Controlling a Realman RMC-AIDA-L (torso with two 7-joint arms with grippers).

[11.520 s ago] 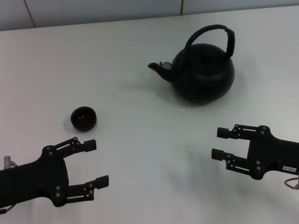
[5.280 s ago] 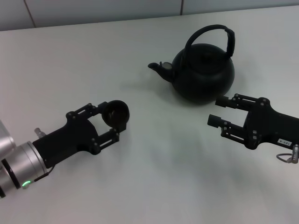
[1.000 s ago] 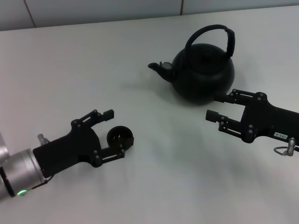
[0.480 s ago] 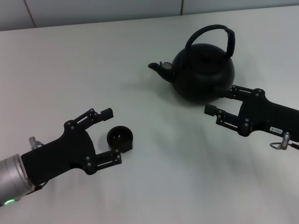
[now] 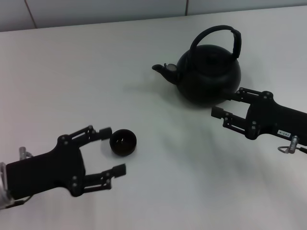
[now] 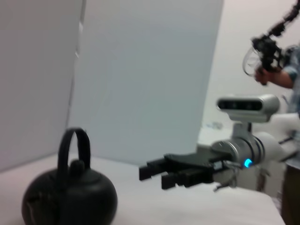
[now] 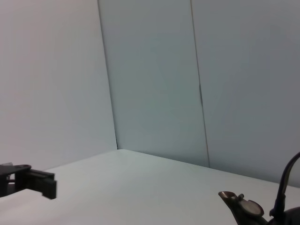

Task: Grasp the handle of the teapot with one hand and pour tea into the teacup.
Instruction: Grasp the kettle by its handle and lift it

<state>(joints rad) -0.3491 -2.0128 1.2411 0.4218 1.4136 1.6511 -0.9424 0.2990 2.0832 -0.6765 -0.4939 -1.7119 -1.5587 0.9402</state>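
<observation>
My right gripper needs to grip the thicker sleeve (image 5: pixel 237 44) of the black teapot's handle, opposite its spout.
The black teapot (image 5: pixel 208 72) stands upright at the back right of the white table, spout (image 5: pixel 162 70) pointing left, its arched handle (image 5: pixel 213 32) upright with the thicker sleeve on the right. The small black teacup (image 5: pixel 123 142) stands on the table at the front left. My left gripper (image 5: pixel 113 150) is open and empty, its fingertips just left of the teacup. My right gripper (image 5: pixel 227 102) is open, low beside the teapot's lower right side and below the handle. The left wrist view shows the teapot (image 6: pixel 70 199) and the right gripper (image 6: pixel 152 174).
The white table (image 5: pixel 158 187) runs to a pale panelled wall (image 5: pixel 96 9) at the back. The right wrist view shows the teapot's spout (image 7: pixel 240 205) and a left gripper finger (image 7: pixel 37 183). A person stands beyond the right arm in the left wrist view (image 6: pixel 276 61).
My left gripper has drawn back from the teacup toward the front left, leaving it standing on the table. My right gripper has moved in close to the teapot's side.
</observation>
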